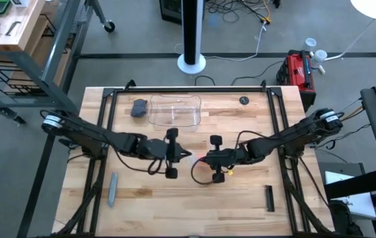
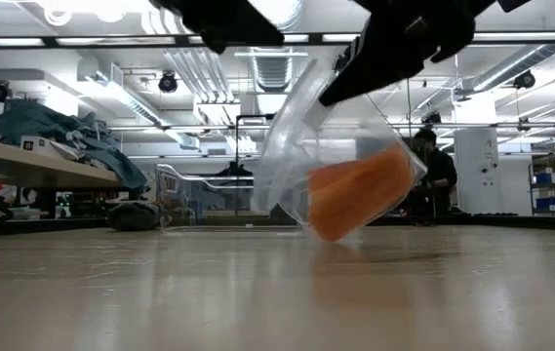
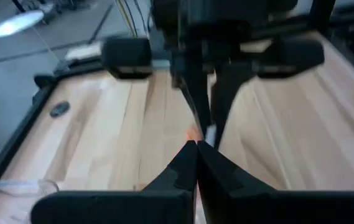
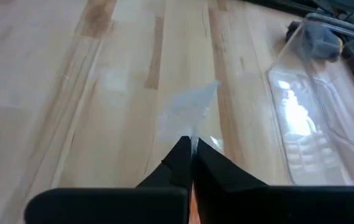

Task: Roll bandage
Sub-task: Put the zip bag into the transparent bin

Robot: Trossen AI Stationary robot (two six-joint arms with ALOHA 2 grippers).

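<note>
The left gripper's shut fingers are above the wrapper's loose top edge, so it should open them, reach lower and pinch that edge beside my right gripper (image 2: 301,90).
The orange bandage (image 2: 360,190) sits inside a clear plastic wrapper (image 2: 292,146) that hangs tilted over the middle of the table. The wrapper's lower end (image 2: 328,234) is at or just above the wood; I cannot tell which. My left gripper (image 1: 186,155) and my right gripper (image 1: 205,158) are close together above it, both shut, the right one on the wrapper. In the left wrist view my left gripper (image 3: 195,148) faces the right arm's fingers (image 3: 204,106), with a bit of orange bandage (image 3: 192,134) between them. In the high view the arms hide most of the bandage. My left gripper's two fingers are shut, coming slanting down from the table's left. Whether there is any film between them, one layer or several, or none, I cannot tell. My right gripper pinches the wrapper's film (image 4: 192,140) between its two shut fingers, slanting down from the table's right. A free clear corner (image 4: 192,106) sticks out beyond the fingertips. The rest, with the bandage, hangs tilted below the fingers (image 2: 355,83).
A clear plastic tray (image 1: 174,111) and a dark grey lump (image 1: 139,107) lie near the far edge. A small black disc (image 1: 244,100) lies at the far right. A grey stick (image 1: 113,188) lies near left and a black bar (image 1: 269,197) near right.
</note>
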